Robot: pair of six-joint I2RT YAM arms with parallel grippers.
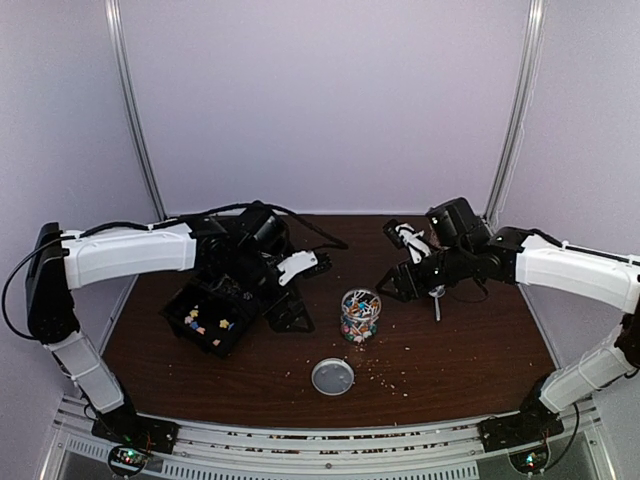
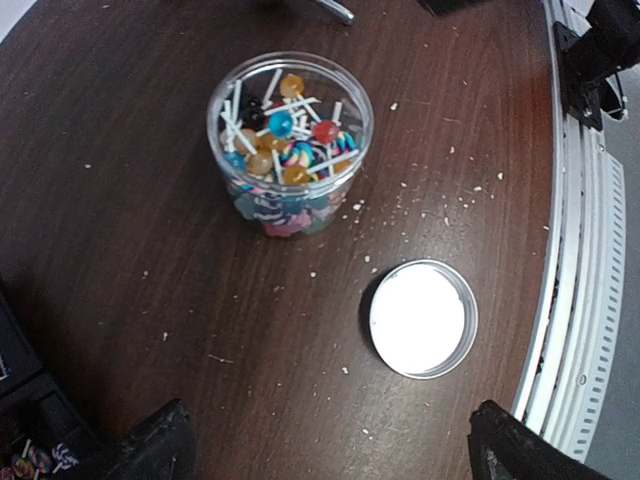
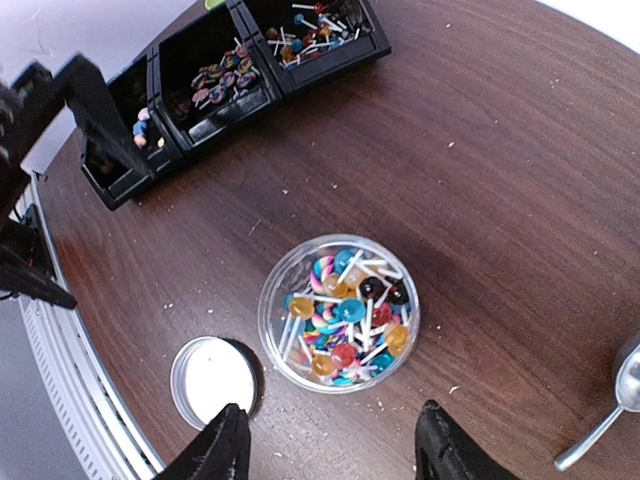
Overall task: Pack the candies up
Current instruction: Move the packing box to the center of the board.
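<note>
The round metal lid in front of the jar is next for my left gripper, which should close on the lid's near rim (image 1: 320, 391) (image 2: 432, 376), towards the rail.
A clear round jar (image 1: 360, 315) stands mid-table without its lid, filled with the candies (image 3: 345, 310), small lollipops on white sticks in many colours (image 2: 285, 140). More candies (image 3: 222, 80) lie in a row of black bins (image 1: 213, 322) at the left. My left gripper (image 1: 300, 293) hovers between bins and jar, its jaws wide open and empty (image 2: 330, 455). My right gripper (image 1: 397, 258) hangs to the right of the jar, and its wrist view looks down on the jar. It is open with nothing between its fingers (image 3: 335, 455).
The jar's round metal lid (image 1: 332, 377) lies upside down on the table in front of the jar (image 2: 423, 318) (image 3: 212, 378). A metal spoon (image 1: 437, 302) lies right of the jar (image 3: 615, 395). Pale crumbs are scattered over the dark wood. The rail runs along the near edge.
</note>
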